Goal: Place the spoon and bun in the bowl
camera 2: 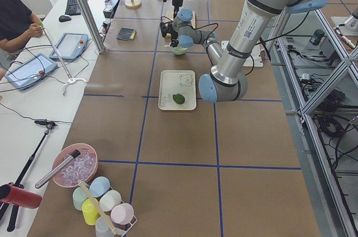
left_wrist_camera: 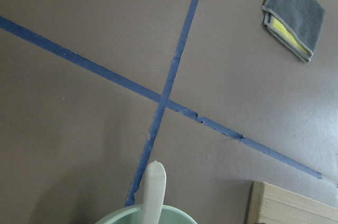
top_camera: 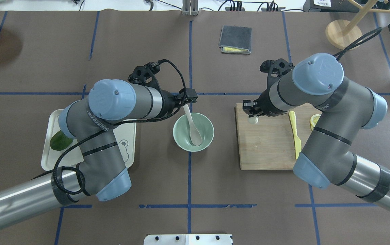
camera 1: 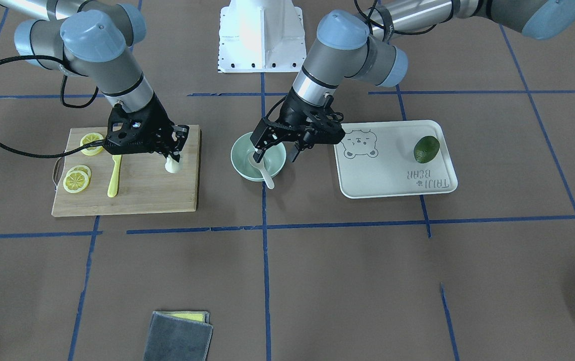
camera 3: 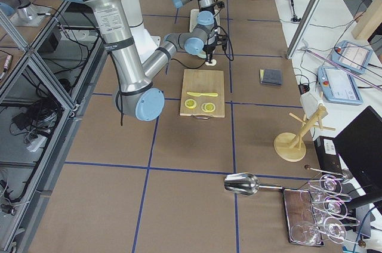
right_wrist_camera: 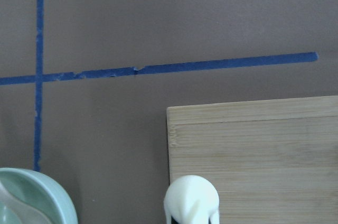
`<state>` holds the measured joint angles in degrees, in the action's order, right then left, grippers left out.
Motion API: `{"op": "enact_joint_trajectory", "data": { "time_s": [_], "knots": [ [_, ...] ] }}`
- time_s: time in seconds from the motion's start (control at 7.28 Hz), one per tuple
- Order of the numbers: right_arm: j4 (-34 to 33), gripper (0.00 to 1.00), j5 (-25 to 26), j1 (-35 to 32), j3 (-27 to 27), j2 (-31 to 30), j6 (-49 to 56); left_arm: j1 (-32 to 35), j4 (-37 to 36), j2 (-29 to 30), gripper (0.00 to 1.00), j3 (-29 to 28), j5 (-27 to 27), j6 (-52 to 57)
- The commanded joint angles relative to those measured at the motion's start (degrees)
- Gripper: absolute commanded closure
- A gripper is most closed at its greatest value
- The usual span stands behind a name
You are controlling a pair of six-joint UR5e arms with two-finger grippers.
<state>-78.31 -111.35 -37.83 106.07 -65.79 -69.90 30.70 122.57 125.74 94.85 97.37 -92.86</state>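
Observation:
My right gripper has the white bun. It will let go of the bun in the bowl, on the off-white spoon's scoop (camera 1: pixel 256 154) (right_wrist_camera: pixel 30 215).
The pale mint-green bowl (camera 1: pixel 277 163) stands at the table's middle, and also shows in the overhead view (top_camera: pixel 205 134). The off-white spoon (camera 1: pixel 262 170) lies in it, scoop down and handle leaning over the rim; the handle tip shows in the left wrist view (left_wrist_camera: pixel 155 182). My left gripper (camera 1: pixel 275 153) hangs just above the bowl, open and holding nothing. My right gripper (camera 1: pixel 173 156) is shut on the top of a small white object (camera 1: pixel 172 166) over the wooden cutting board's corner nearest the bowl. The white object also shows in the right wrist view (right_wrist_camera: pixel 191 200).
The cutting board (camera 1: pixel 157 195) carries lemon slices (camera 1: pixel 77 180) and a yellow plastic knife (camera 1: pixel 113 175). A white bear-print tray (camera 1: pixel 393 180) with a dark green avocado (camera 1: pixel 426 149) lies on the bowl's other side. A folded grey cloth (camera 1: pixel 177 336) lies far out.

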Motion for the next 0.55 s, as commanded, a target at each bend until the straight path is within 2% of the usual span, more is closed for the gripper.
{"op": "enact_joint_trajectory", "data": {
  "time_s": [0.0, 0.14, 0.41],
  "knots": [
    [0.08, 1.0, 0.34, 0.9, -0.07, 4.95, -1.98, 3.65, -0.49, -4.96, 0.0, 4.81, 0.01, 10.81],
    [0.08, 1.0, 1.04, 2.83, -0.42, 6.54, -3.04, 5.58, -4.14, -5.59, 0.0, 5.69, 0.01, 14.51],
    [0.0, 1.0, 8.38, 8.88, -0.6, 8.39, -3.4, 11.19, -15.04, -5.94, 0.0, 8.5, -0.08, 27.41]
  ]
}}
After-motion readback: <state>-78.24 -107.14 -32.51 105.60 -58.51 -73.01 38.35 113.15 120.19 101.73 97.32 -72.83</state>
